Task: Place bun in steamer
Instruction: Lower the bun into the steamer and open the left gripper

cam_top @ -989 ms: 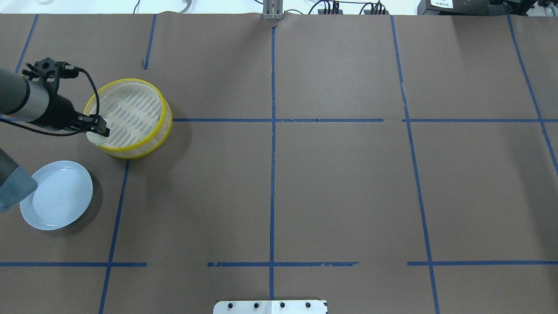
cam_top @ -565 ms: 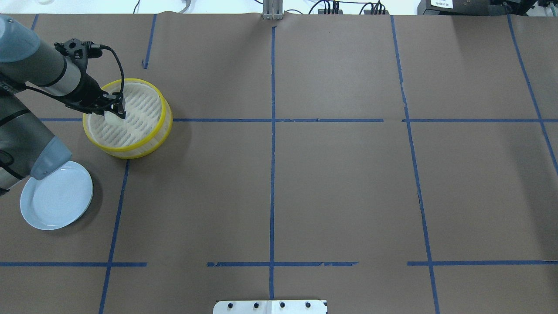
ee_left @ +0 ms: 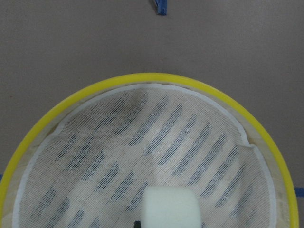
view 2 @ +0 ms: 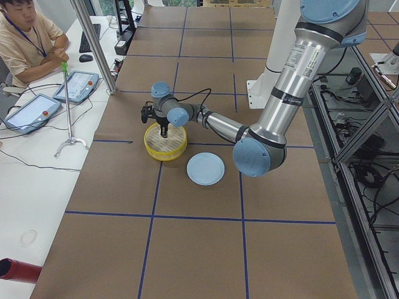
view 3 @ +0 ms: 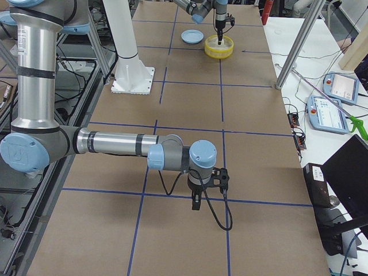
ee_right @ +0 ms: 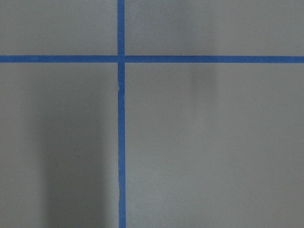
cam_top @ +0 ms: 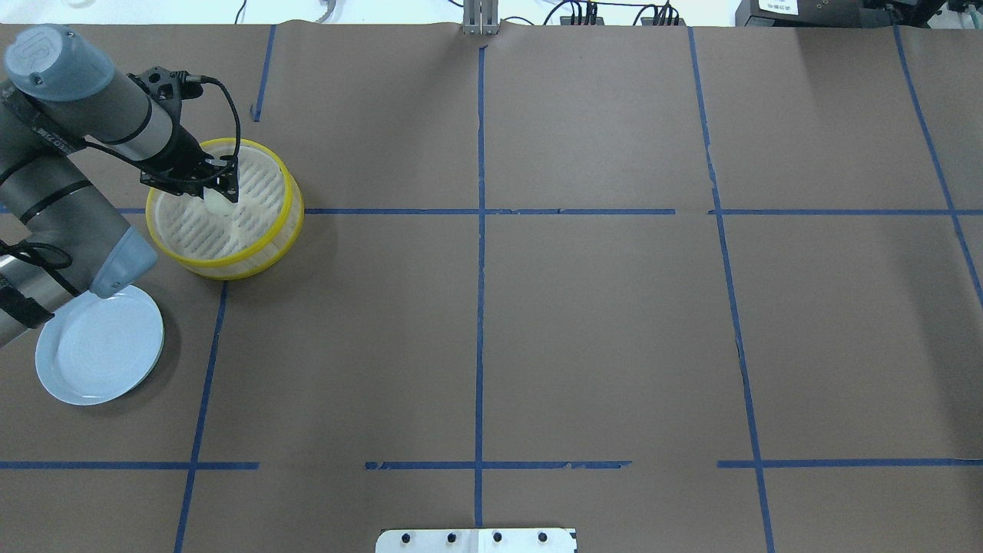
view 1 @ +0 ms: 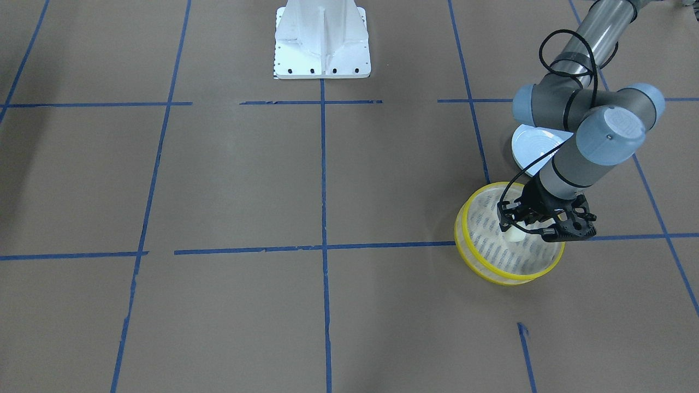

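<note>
The bun, now held inside the steamer's rim, will go down on the middle of the steamer's slotted base (view 1: 509, 233) (ee_left: 160, 209) from my left gripper.
The steamer (cam_top: 292, 206), a round basket with yellow rims and a pale slotted base, stands at the table's left; it also shows in the front view (view 1: 512, 279) and the left wrist view (ee_left: 142, 78). My left gripper (cam_top: 220, 193) is shut on the cream-white bun (cam_top: 217, 206) and holds it inside the steamer's rim, over the slotted base. The bun also shows in the front view (view 1: 515, 236) and the left wrist view (ee_left: 171, 207). I cannot tell whether it touches the base. My right gripper (view 3: 196, 202) hangs over bare table far off; I cannot tell whether it is open or shut.
A pale blue plate (cam_top: 100, 353) lies empty near the steamer, partly under my left arm's elbow. The robot's white base plate (view 1: 322, 49) sits at the table's near edge. An operator (view 2: 25, 37) sits beyond the table's far side.
My left gripper has carried the bun from the steamer's near-left rim down and rightward to a spot over its slotted base. The arm's elbow has swung in over the plate's edge.
</note>
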Controlling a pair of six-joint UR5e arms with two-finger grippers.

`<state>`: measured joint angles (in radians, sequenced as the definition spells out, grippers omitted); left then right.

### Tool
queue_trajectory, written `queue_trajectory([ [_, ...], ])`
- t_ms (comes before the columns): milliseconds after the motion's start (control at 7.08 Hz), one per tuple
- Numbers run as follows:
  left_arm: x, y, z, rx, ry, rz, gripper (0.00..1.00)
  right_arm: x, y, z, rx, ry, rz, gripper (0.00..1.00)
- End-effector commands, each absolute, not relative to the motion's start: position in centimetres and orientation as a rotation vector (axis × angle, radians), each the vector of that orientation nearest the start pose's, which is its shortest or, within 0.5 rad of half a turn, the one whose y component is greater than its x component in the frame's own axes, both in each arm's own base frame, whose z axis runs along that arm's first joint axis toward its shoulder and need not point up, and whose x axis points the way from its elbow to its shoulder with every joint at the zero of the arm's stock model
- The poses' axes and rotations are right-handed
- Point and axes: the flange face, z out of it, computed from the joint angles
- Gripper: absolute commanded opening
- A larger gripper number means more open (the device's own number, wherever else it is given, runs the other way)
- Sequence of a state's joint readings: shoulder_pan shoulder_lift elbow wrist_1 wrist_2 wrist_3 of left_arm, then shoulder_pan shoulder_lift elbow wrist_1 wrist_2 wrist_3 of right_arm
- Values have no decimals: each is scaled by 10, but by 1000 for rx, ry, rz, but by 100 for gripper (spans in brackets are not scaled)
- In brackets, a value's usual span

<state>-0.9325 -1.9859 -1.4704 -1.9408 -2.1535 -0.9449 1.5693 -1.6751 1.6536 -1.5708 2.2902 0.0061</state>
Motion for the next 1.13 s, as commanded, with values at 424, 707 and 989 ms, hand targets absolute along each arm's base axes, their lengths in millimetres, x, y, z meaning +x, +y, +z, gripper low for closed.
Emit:
queue_trajectory([
  [424, 347, -587, 440, 61, 863, -80, 43, 67, -446, 671, -22, -719, 12, 100],
  [707, 347, -585, 445, 55, 858, -81, 43, 67, -446, 671, -23, -719, 12, 100],
  [989, 350, -582, 448, 48, 856, -80, 44, 67, -446, 671, -23, -719, 12, 100],
])
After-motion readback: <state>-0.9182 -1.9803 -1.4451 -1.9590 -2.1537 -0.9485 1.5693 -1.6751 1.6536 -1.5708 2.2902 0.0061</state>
